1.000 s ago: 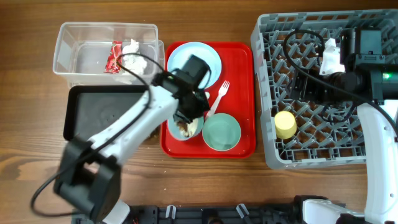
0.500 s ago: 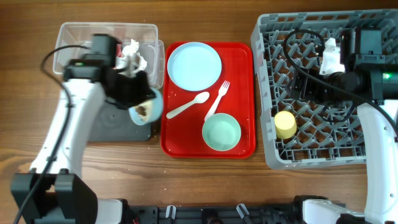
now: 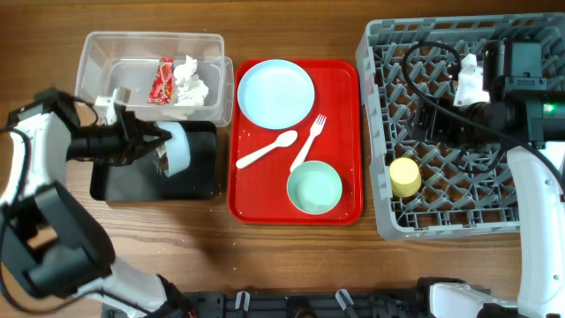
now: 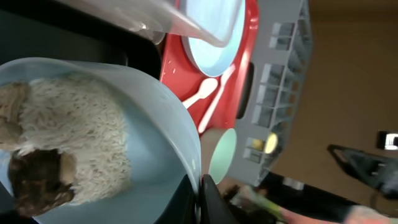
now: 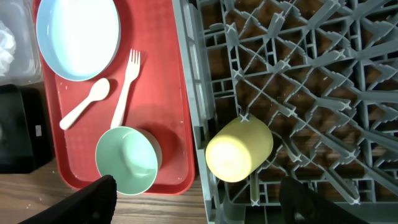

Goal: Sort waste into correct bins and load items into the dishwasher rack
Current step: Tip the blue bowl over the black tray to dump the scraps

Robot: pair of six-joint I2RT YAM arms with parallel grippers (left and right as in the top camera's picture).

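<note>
I need to use my left gripper to set the light-blue bowl down on the red serving tray (image 3: 267,167) and let go of it between the white spoon and the mint bowl.
My left gripper (image 3: 161,147) is shut on the rim of the light-blue bowl (image 3: 179,147) and holds it tipped on its side over the black tray (image 3: 201,175). In the left wrist view the jaws (image 4: 200,199) pinch the bowl's rim, and rice-like and brown food scraps (image 4: 68,149) still cling inside the bowl (image 4: 155,124). The clear tub (image 3: 106,75) holds the red wrapper (image 3: 164,81) and the white tissue (image 3: 190,81). My right gripper (image 5: 202,202) is open and empty above the grey rack (image 3: 530,190), near the yellow cup (image 3: 404,177) lying in the rack.
The red serving tray (image 3: 346,132) carries the light-blue plate (image 3: 275,93), white spoon (image 3: 267,150), white fork (image 3: 311,139) and mint bowl (image 3: 314,187). The right wrist view shows the cup (image 5: 239,149), mint bowl (image 5: 126,160) and fork (image 5: 124,87).
My left arm has lifted the light-blue bowl off the red tray, swung it left over the black tray and tipped it on its side. The right arm has not moved.
</note>
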